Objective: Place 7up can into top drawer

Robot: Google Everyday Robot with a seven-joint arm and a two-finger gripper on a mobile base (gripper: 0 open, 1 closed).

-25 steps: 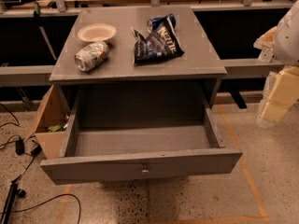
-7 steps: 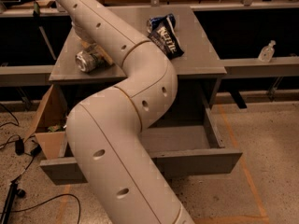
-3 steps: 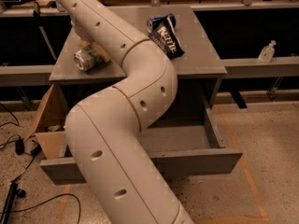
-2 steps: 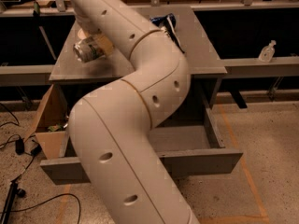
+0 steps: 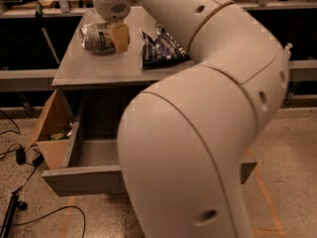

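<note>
I will release the 7up can on the open top drawer's bottom, in the half nearer the cardboard box [image 5: 126, 132].
The 7up can [image 5: 95, 36], silvery with green markings, is held on its side in the air above the left of the grey cabinet top [image 5: 89, 68]. My gripper [image 5: 110, 38] comes down from the top of the view and is shut on the can, with one pale yellow finger [image 5: 121, 37] across its right end. The can does not touch the top. The top drawer [image 5: 81, 178] stands pulled open below the cabinet top. Its inside shows at the left [image 5: 96, 150], and my arm [image 5: 198, 133] hides the rest, along with its knob.
A dark blue chip bag [image 5: 161, 47] lies on the cabinet top right of the can. An open cardboard box [image 5: 49, 133] stands on the floor left of the drawer. Black cables [image 5: 20, 155] run over the speckled floor at the left.
My gripper has closed on the can and carried it a little up and to the right. The arm now fills more of the view and hides the plate.
</note>
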